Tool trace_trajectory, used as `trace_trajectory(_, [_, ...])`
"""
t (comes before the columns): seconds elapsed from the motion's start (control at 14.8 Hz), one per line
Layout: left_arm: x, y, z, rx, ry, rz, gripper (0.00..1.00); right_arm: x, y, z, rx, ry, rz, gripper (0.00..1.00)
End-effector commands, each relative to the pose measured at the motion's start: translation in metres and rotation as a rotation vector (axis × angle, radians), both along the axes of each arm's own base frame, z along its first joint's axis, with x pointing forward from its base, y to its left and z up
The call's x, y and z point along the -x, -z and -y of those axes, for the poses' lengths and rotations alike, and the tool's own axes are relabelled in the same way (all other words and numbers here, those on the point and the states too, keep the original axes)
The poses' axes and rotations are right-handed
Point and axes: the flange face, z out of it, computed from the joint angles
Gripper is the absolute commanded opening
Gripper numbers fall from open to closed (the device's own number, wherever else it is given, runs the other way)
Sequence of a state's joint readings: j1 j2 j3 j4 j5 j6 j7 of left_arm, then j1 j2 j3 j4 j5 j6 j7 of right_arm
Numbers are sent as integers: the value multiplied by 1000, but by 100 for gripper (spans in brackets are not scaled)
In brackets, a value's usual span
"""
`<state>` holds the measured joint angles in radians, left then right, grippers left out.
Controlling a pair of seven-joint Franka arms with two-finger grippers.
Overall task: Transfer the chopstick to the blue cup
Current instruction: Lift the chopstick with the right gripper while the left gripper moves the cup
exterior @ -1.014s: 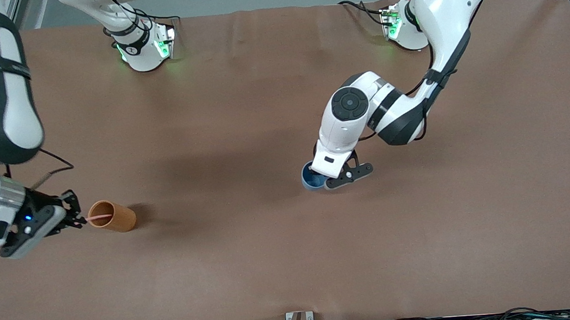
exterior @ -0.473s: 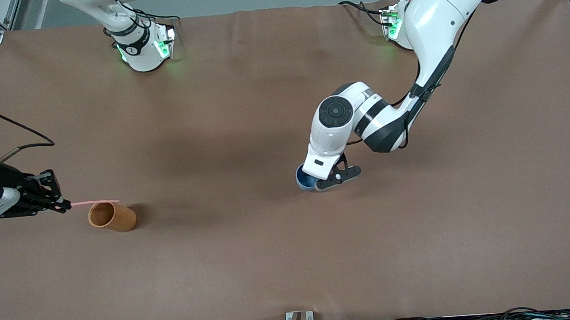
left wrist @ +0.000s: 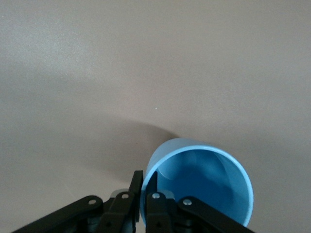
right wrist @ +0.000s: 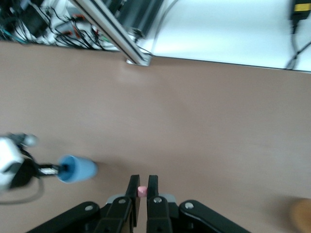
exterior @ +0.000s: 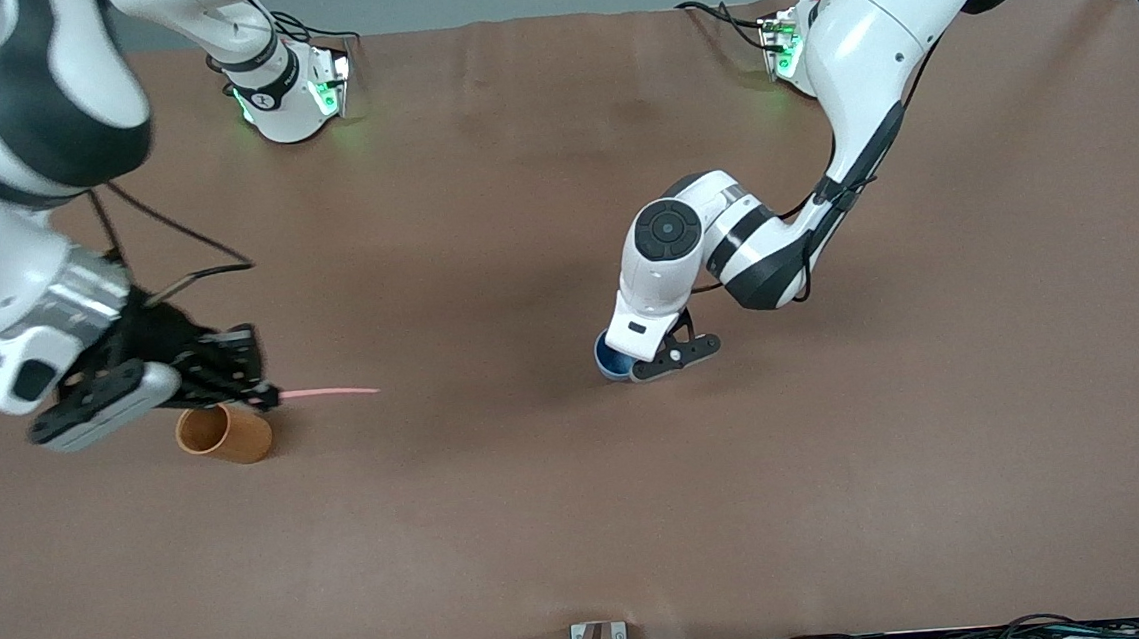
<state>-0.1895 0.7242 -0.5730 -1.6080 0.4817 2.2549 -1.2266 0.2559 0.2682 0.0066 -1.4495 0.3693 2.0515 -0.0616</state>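
Next, my right gripper lets go of the pale pink chopstick, now held level over the table, so that it leans inside the blue cup's opening [exterior: 612, 355] [right wrist: 71, 168], toward the orange-brown cup.
My right gripper [exterior: 259, 394] is shut on one end of the pale pink chopstick [exterior: 329, 391], which sticks out level over the table toward the blue cup. In the right wrist view its pink end [right wrist: 142, 191] shows between the fingers. My left gripper [exterior: 638, 363] is shut on the rim of the blue cup [exterior: 613, 361], one finger inside and one outside. In the left wrist view the cup [left wrist: 201, 184] stands upright with its mouth open to the camera. The blue cup also shows far off in the right wrist view [right wrist: 77, 168].
An orange-brown cup [exterior: 224, 433] stands upright just under my right gripper, at the right arm's end of the table. Both arm bases stand along the table's far edge. Cables run along the near edge.
My right gripper pulled the chopstick out of the orange-brown cup, lifted it, and carried it toward the blue cup. My left gripper shifted the blue cup slightly toward the right arm's end.
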Motion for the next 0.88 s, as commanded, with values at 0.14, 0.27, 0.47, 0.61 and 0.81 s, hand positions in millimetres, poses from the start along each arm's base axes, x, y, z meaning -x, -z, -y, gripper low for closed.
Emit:
trace_trajectory(0.14, [-16,-49,-22,-31,23,62,100,22,-20,-83,-122,152,38,7])
trace_trajectory(0.27, [-19,-88,-40,-77,114,68,100,29,-19,-100,-133,168,22,7])
trace_trajectory(0.47, [-41,-147,-99,-50,161,43,100,42,-15,-131,-137,127,25,6])
trace_trajectory(0.61, [-51,-179,-147,-48,242,9,100,50,4,-165,-133,94,52,6])
trace_trajectory(0.81, [-59,-219,-211,-48,404,4,100,65,29,-207,-85,68,59,5])
